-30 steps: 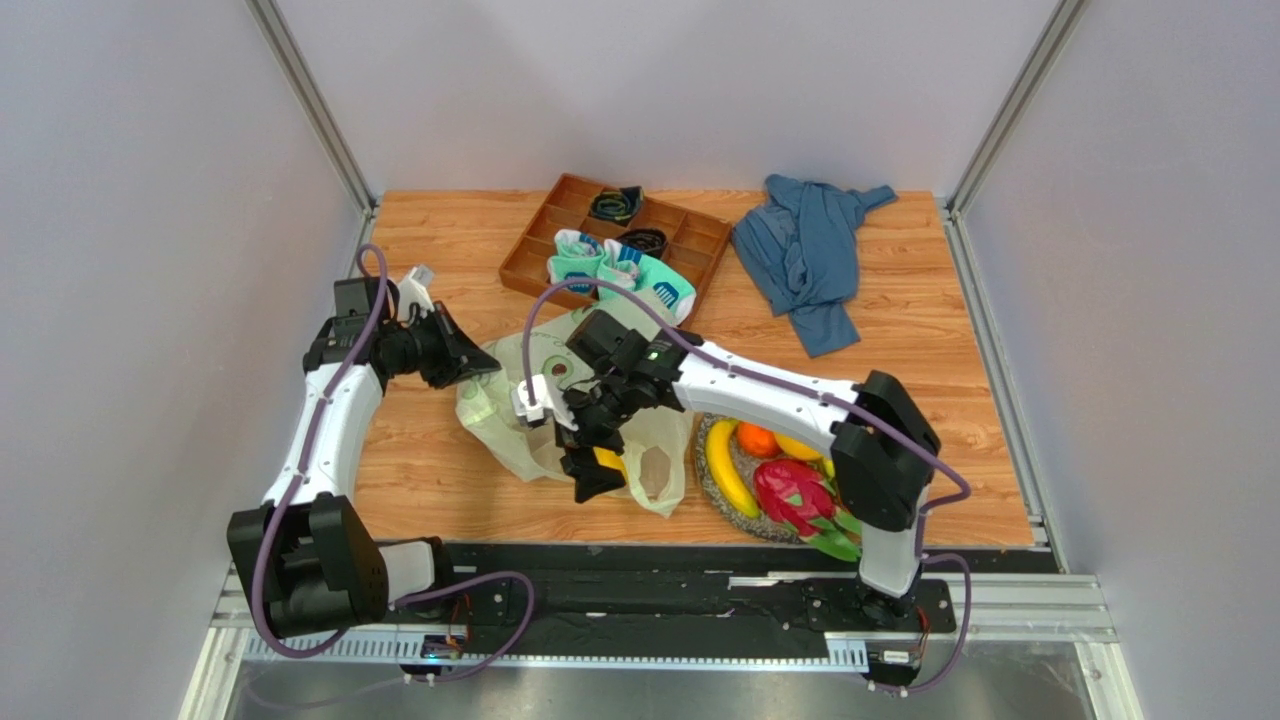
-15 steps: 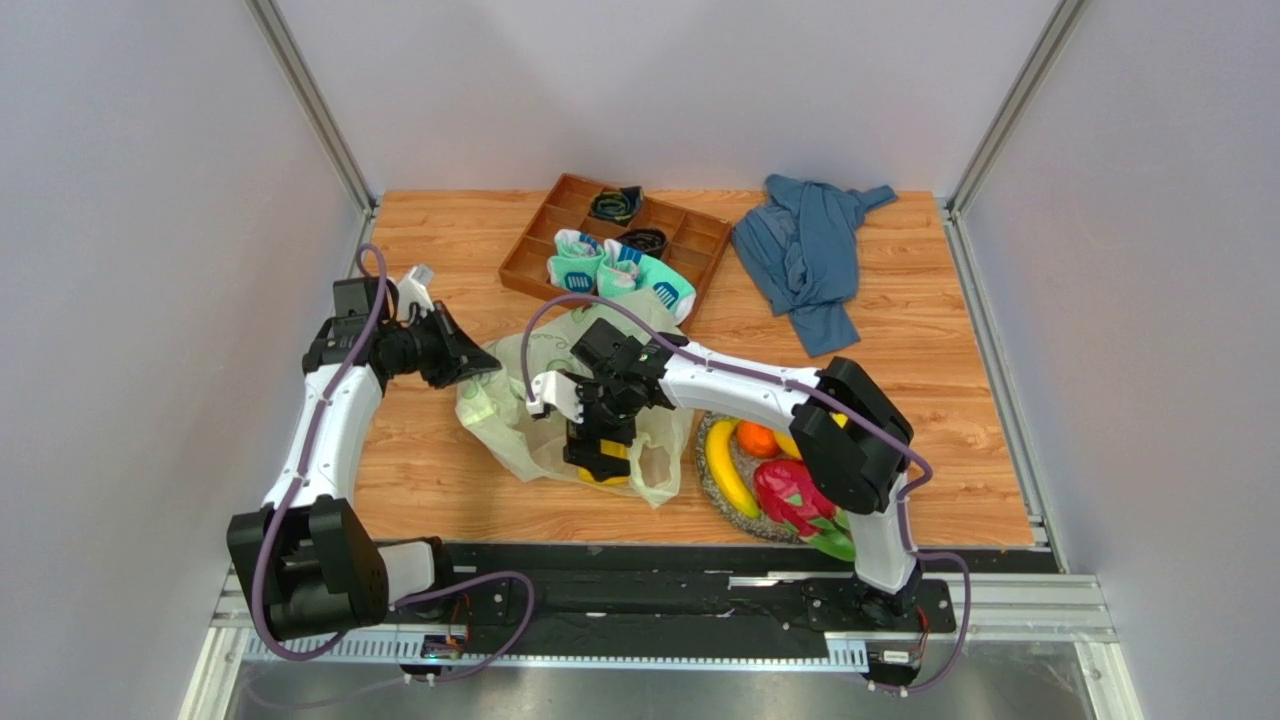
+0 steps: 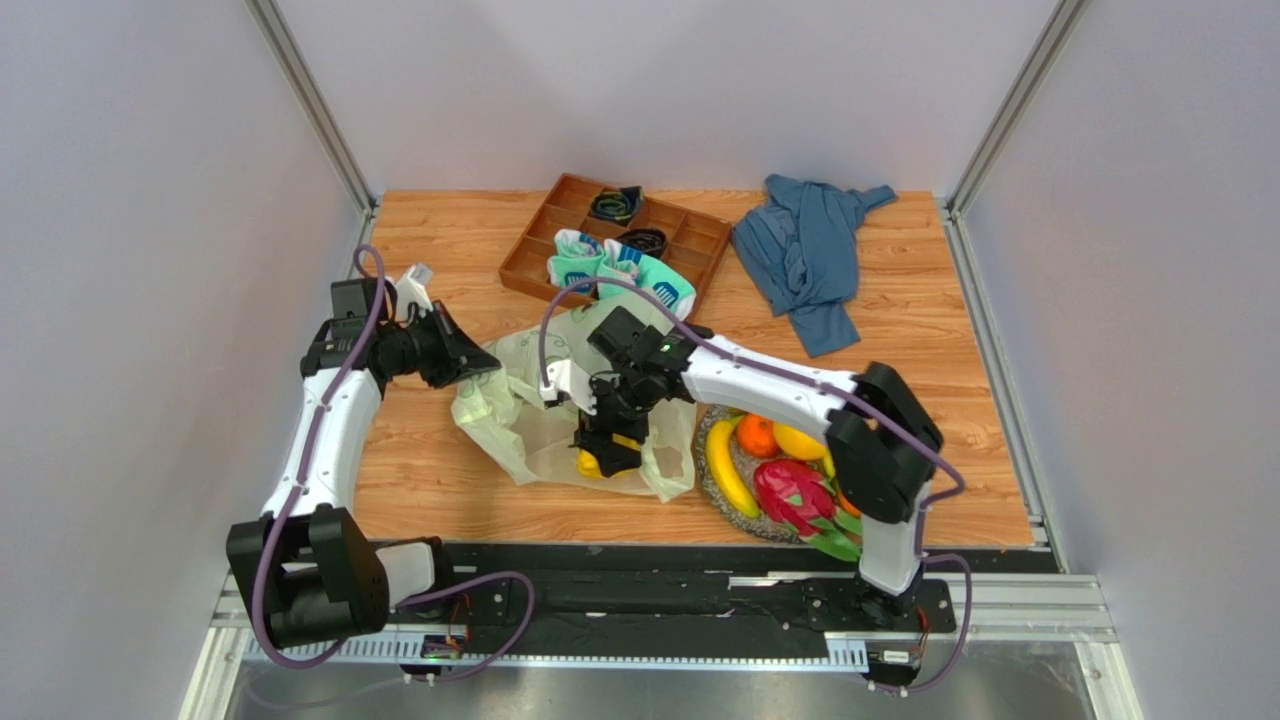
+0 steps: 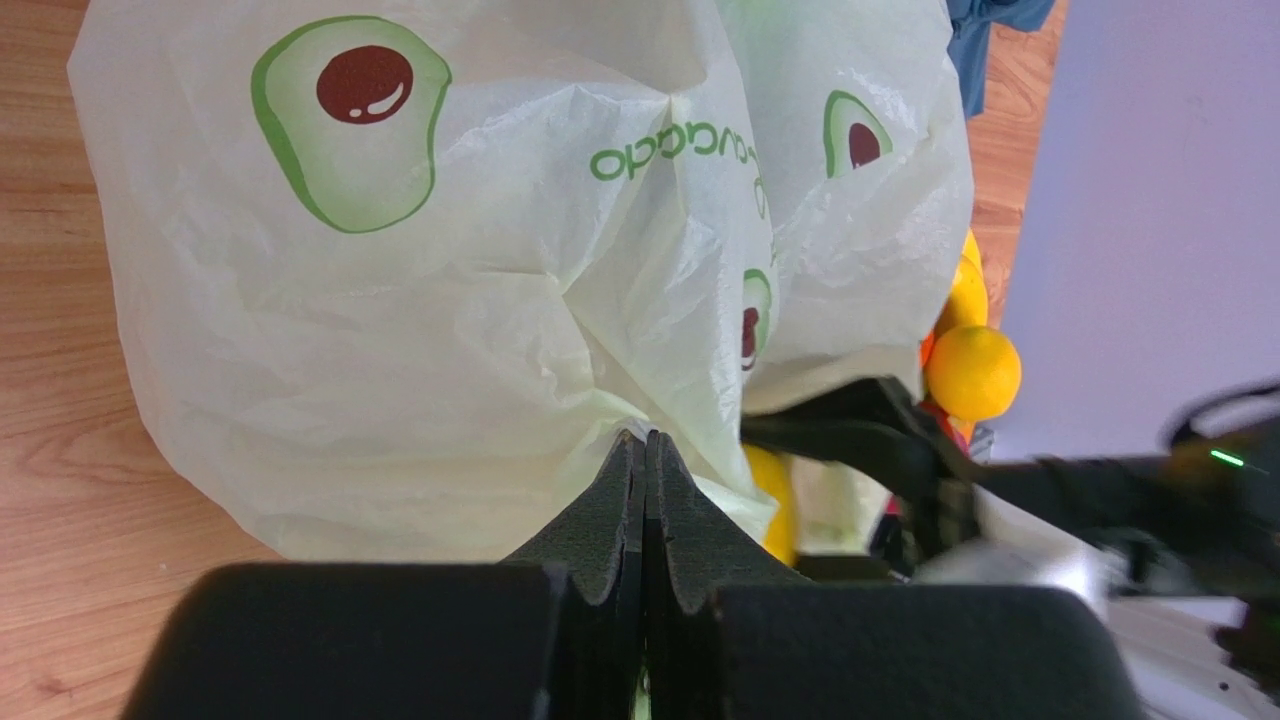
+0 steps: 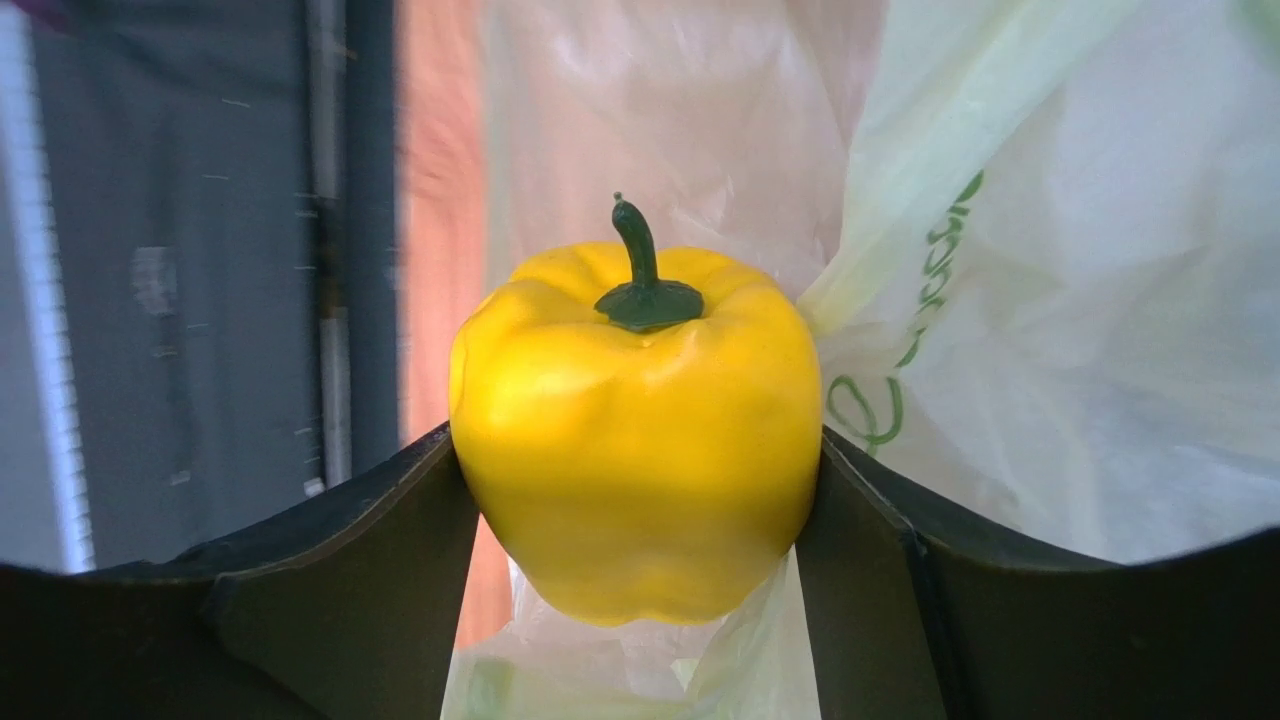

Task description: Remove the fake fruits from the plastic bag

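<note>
Next, my right gripper puts the yellow bell pepper down on the speckled plate's rim (image 3: 851, 420) farthest from the plastic bag.
The pale yellow-green plastic bag (image 3: 519, 420) with avocado prints lies at the table's middle; it fills the left wrist view (image 4: 451, 270). My left gripper (image 3: 478, 365) is shut on the bag's left edge (image 4: 646, 438). My right gripper (image 3: 598, 453) is inside the bag's mouth, shut on a yellow bell pepper (image 5: 639, 428) with a dark green stem, held between both fingers on the bag film. The pepper shows as a yellow spot in the top view (image 3: 589, 464). A banana (image 3: 726, 468), an orange (image 3: 756, 440) and a pink dragon fruit (image 3: 792, 495) lie on a speckled plate (image 3: 718, 510).
A brown wooden divided tray (image 3: 564, 225) with teal-white rolled socks (image 3: 619, 275) and black cords stands at the back. A blue cloth garment (image 3: 809, 248) lies at the back right. The plate of fruit sits right of the bag near the front edge.
My right gripper has moved down and sideways and closed on the yellow pepper. The left gripper has kept its hold on the bag.
</note>
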{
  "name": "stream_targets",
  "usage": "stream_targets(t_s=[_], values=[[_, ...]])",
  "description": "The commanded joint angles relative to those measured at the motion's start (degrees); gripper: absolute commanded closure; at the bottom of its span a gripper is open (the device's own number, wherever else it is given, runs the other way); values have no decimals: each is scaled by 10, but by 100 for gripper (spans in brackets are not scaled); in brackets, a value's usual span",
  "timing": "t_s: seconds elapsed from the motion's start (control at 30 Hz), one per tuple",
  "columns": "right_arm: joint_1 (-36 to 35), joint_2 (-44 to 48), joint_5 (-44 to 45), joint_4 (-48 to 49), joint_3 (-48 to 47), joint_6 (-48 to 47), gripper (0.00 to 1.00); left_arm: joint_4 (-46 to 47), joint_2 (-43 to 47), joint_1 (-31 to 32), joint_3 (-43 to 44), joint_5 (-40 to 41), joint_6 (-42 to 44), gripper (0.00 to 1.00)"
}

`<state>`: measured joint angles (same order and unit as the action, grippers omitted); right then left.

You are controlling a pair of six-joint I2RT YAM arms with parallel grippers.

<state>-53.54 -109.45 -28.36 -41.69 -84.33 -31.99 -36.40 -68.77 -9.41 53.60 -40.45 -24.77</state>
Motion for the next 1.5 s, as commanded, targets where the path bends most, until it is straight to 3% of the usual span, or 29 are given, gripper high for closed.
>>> stream_targets(t_s=[0.0,0.1,0.23,0.33,0.57,0.77,0.9,1.07,1.13,1.33,1.47], values=[[4,170,-100,-30,-23,-19,37,20,4,2,4,-14,-9,100],[30,195,-127,-55,-47,-12,35,24,-7,2,17,-15,-9,100],[89,201,-182,-66,-88,72,36,21,-16,2,32,-13,-5,100],[118,232,-150,-69,-97,82,36,11,-16,2,37,-10,1,100],[268,298,-44,-190,-9,-60,37,16,-3,2,23,-10,-5,100],[414,335,3,-239,88,-97,38,12,6,2,23,-12,-6,100],[396,363,-11,-248,105,-71,42,11,6,-1,23,-10,-10,100],[253,366,105,-230,111,-28,41,12,4,-2,24,-11,-12,100],[258,361,131,-210,109,16,41,12,7,-3,26,-13,-13,100],[399,346,148,-196,105,72,42,12,17,-6,19,-11,-11,100],[506,334,153,-194,139,41,42,15,19,-6,8,-14,-16,100]])
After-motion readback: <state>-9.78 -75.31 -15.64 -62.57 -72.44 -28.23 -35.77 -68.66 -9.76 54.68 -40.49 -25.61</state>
